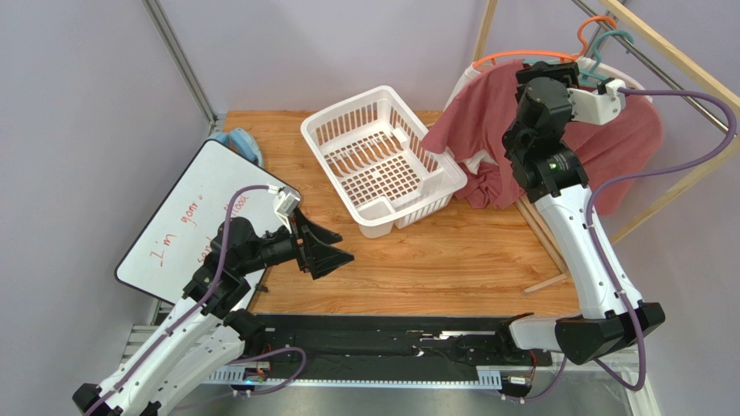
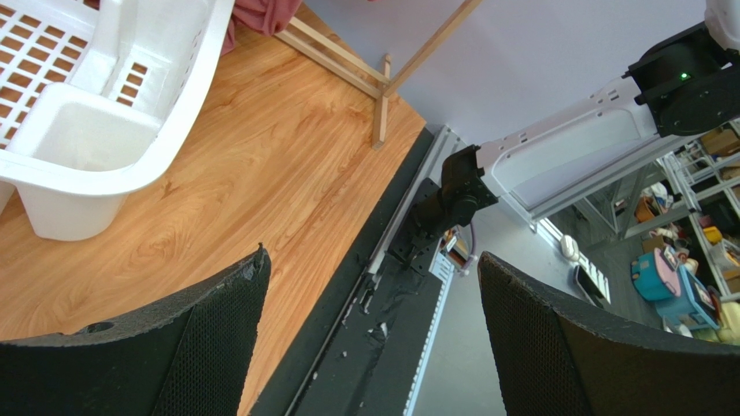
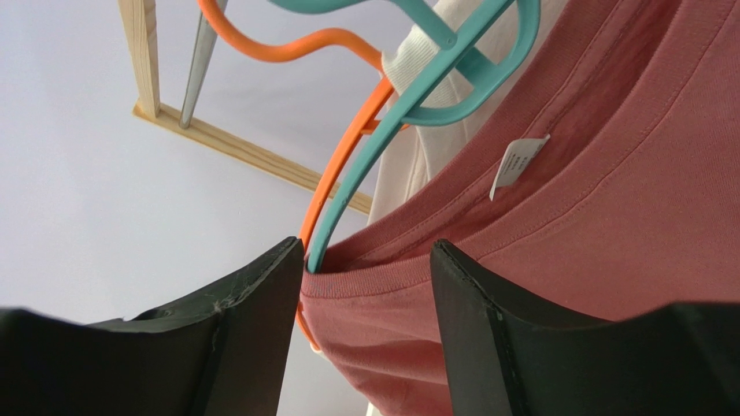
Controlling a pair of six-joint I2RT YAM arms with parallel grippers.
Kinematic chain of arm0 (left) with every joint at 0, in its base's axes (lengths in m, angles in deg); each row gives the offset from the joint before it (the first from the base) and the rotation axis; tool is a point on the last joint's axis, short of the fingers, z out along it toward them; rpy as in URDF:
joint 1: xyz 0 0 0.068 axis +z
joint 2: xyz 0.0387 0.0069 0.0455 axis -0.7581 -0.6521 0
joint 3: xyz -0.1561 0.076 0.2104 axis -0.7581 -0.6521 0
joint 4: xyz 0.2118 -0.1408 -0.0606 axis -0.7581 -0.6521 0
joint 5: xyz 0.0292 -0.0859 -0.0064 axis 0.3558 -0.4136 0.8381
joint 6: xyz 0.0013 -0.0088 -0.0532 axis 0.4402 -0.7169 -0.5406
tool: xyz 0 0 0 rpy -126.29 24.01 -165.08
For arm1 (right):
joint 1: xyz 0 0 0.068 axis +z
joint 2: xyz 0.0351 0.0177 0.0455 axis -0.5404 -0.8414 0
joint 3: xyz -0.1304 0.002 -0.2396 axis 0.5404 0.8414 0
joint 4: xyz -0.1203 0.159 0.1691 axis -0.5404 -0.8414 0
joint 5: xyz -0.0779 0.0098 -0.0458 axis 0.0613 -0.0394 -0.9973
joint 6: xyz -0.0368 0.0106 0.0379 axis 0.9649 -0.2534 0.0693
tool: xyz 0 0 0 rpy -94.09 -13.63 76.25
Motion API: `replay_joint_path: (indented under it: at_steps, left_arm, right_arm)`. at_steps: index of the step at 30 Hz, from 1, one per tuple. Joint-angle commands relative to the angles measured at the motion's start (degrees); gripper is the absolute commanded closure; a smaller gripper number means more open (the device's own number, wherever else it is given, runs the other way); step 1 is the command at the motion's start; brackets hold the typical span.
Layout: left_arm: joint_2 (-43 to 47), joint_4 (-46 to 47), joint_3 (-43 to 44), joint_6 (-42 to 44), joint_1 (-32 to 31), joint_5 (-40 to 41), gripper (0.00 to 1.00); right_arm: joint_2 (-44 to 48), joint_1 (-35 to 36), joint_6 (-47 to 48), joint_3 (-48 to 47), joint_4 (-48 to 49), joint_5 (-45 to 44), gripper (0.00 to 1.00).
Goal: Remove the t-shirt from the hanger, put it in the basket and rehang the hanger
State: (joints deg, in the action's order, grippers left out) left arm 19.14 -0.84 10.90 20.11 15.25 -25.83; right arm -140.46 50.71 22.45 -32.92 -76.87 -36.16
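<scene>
The teal hanger's arm lies close against the orange hanger, so the robot's right gripper needs to first pinch it where it enters the t-shirt's collar (image 3: pixel 318 262) and pull it clear.
The dusty-red t-shirt (image 1: pixel 482 130) hangs on the teal hanger (image 1: pixel 608 39) from a wooden rack at the back right, and its lower part is draped onto the table. My right gripper (image 1: pixel 545 74) is raised at the shirt's neck. In the right wrist view its jaws (image 3: pixel 365 251) stand apart with the ribbed collar of the t-shirt (image 3: pixel 608 173) between them, and the teal hanger arm (image 3: pixel 417 104) runs into the collar by the left finger. My left gripper (image 1: pixel 334 247) is open and empty over the table's front; it also shows in the left wrist view (image 2: pixel 373 260).
An orange hanger (image 3: pixel 339 173) with a white shirt (image 3: pixel 426 147) hangs right behind the teal one. A white plastic basket (image 1: pixel 382 156) stands mid-table. A whiteboard (image 1: pixel 187 217) and a blue cloth (image 1: pixel 239 143) lie at the left. The rack's wooden bars (image 1: pixel 677 186) frame the right side.
</scene>
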Motion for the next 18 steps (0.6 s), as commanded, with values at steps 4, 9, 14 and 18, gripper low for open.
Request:
replay_joint_path:
  at_steps: [4, 9, 14, 18]
  left_arm:
    - [-0.91, -1.41, 2.4, 1.8, 0.03, -0.41, 0.08]
    - [-1.35, -2.19, 3.45, 1.8, 0.03, 0.21, 0.08]
    - [-2.14, -2.11, 3.98, 1.1, 0.03, 0.03, 0.09]
    - [-2.41, -2.02, 3.98, 0.66, 0.03, 0.56, 0.1]
  right_arm:
    - [-1.9, -3.67, -7.25, -0.23, 4.45, -2.06, 0.44]
    - [-2.34, -5.34, -10.85, 0.73, 4.8, -1.88, 0.52]
    - [-3.05, -6.4, -11.91, 0.91, 5.24, 1.19, 0.58]
    - [-2.26, -6.75, -13.31, 2.22, 5.68, 3.39, 0.79]
